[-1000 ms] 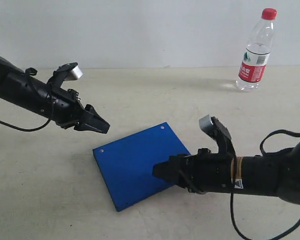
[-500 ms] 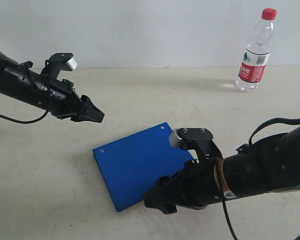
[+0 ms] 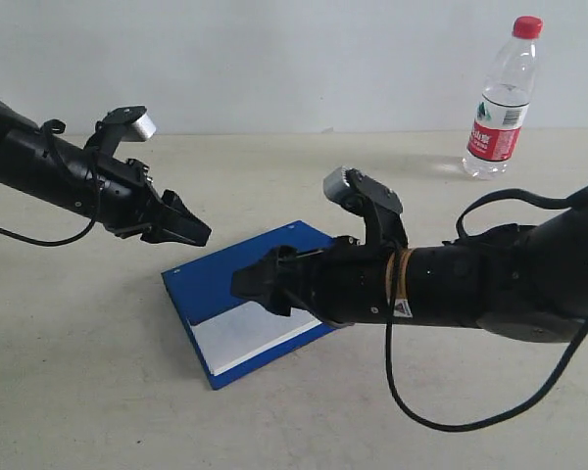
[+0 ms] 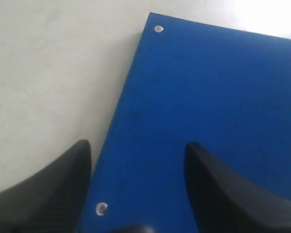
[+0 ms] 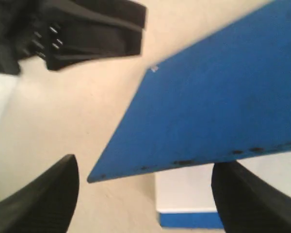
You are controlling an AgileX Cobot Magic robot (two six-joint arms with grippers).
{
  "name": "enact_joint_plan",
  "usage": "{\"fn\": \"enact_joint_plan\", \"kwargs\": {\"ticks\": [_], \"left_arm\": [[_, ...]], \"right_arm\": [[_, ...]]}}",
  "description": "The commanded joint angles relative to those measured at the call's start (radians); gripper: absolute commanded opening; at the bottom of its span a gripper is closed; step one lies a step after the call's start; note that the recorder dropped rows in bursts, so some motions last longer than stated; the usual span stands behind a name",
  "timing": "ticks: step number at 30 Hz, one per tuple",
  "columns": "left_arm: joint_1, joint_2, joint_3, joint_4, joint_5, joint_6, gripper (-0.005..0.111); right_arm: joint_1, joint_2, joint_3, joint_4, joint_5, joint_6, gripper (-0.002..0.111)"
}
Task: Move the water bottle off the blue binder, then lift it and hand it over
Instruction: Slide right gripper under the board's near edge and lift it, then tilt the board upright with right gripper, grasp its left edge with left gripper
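I will next grab the middle of the binder's spine (image 3: 233, 247) (image 4: 121, 102), the binder's far edge between the small rivets, with my left gripper to lift the blue binder.
The water bottle (image 3: 500, 98), clear with a red cap, stands upright on the table at the far right, away from both arms. The blue binder (image 3: 214, 279) lies at the middle with its cover tilted up, and a white page (image 3: 243, 333) shows under it. My right gripper (image 3: 245, 284) reaches across the binder from the right, open; in the right wrist view (image 5: 145, 194) the raised cover's edge (image 5: 223, 107) runs between its wide-apart fingers. My left gripper (image 3: 198, 235) hovers open over the binder's far left corner (image 4: 208, 107), with nothing between its fingers (image 4: 138, 160).
The beige table (image 3: 98, 392) runs to a pale wall (image 3: 274, 59) at the back. The left arm (image 5: 77, 34) shows in the right wrist view, beyond the binder. The right arm's black cable (image 3: 441, 421) loops over the table near the front.
My right gripper has swung left over the binder and its jaws have spread. The binder's cover has come up, baring a white page, and the binder has slid a little left. The left arm barely moved.
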Motion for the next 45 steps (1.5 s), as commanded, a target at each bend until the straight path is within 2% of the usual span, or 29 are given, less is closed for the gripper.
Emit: {"fn": "enact_joint_plan", "kwargs": {"ticks": [1,10,17,20,21,23,25,26,28,31,34,41,45], "left_arm": [[-0.001,-0.008,-0.005,-0.007,-0.01,0.008,0.053],[-0.001,-0.008,-0.005,-0.007,-0.01,0.008,0.053],[-0.001,-0.008,-0.005,-0.082,-0.01,0.008,0.053],[-0.001,-0.008,-0.005,-0.093,-0.01,0.008,0.053],[0.001,-0.008,-0.005,-0.093,-0.01,0.008,0.053],[0.004,-0.008,-0.005,-0.093,-0.021,0.008,0.053],[0.011,-0.008,-0.005,-0.093,-0.044,0.008,0.053],[0.017,-0.008,-0.005,-0.089,-0.037,0.008,0.053],[0.04,-0.008,-0.005,-0.081,-0.012,0.015,0.053],[0.094,-0.004,-0.005,-0.08,0.06,0.09,0.053],[0.124,0.015,-0.005,-0.092,0.108,0.162,0.053],[0.146,0.096,-0.005,-0.167,0.224,0.331,0.053],[0.146,0.103,-0.009,-0.306,0.319,0.502,0.053]], "right_arm": [[0.0,-0.003,-0.005,0.089,-0.057,-0.045,0.069],[0.0,-0.001,-0.005,0.318,-0.05,-0.117,0.069],[0.0,0.028,-0.055,0.352,-0.033,-0.134,0.066],[0.0,0.123,-0.127,0.257,-0.033,0.008,0.044],[0.0,0.141,-0.141,0.227,-0.033,0.029,0.04],[0.0,0.167,-0.162,0.168,-0.037,0.031,0.029],[0.0,0.17,-0.164,0.147,-0.034,-0.039,0.005],[0.0,0.17,-0.164,0.147,-0.027,-0.064,0.0],[0.0,0.17,-0.164,0.147,0.032,-0.114,0.0],[-0.002,0.17,-0.164,0.048,0.113,-0.203,0.0],[-0.002,0.17,-0.164,-0.023,0.112,-0.263,0.0],[-0.002,0.17,-0.164,-0.048,0.081,-0.336,0.0],[-0.004,0.17,-0.164,-0.097,0.083,-0.388,0.0]]}}
